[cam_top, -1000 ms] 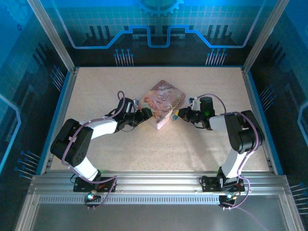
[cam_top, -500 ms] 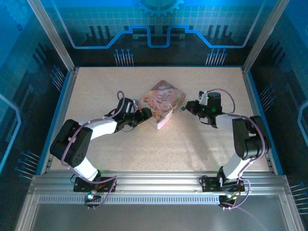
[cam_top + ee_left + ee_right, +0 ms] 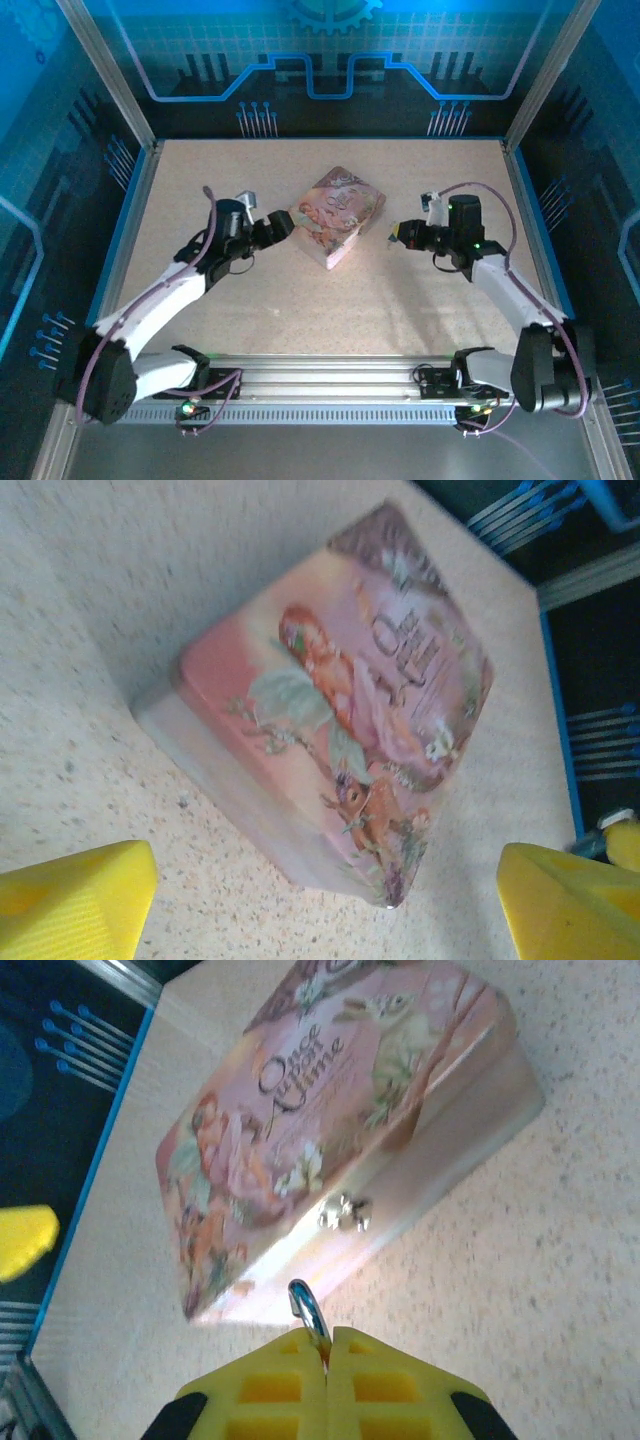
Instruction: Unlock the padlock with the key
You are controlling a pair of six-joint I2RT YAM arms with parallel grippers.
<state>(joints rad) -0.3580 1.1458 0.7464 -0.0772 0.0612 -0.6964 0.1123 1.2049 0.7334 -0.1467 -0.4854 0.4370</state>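
My right gripper is going to put the padlock down on the bare table point(image 3: 377, 313) between the pink tin box and the front metal rail.
My right gripper point(image 3: 328, 1342) is shut on the padlock point(image 3: 306, 1305). Only its thin silvery shackle sticks out between the yellow fingers; the body is hidden. In the top view the right gripper point(image 3: 398, 236) hovers a little to the right of the pink tin box point(image 3: 338, 214), apart from it. The box's small metal clasp point(image 3: 345, 1213) faces the right gripper, with nothing hanging on it. On the box's left side my left gripper point(image 3: 283, 226) stands wide open, with its yellow fingers point(image 3: 70, 900) short of the box's near corner point(image 3: 390, 895). The key is hidden.
The speckled beige table point(image 3: 300, 300) runs to blue side rails point(image 3: 125, 230) and a dark back wall. Open floor lies in front of the box and between both arms.
The left gripper let go of the box, opened wider and drew back to the left. The right gripper moved right, away from the box's clasp, carrying the padlock.
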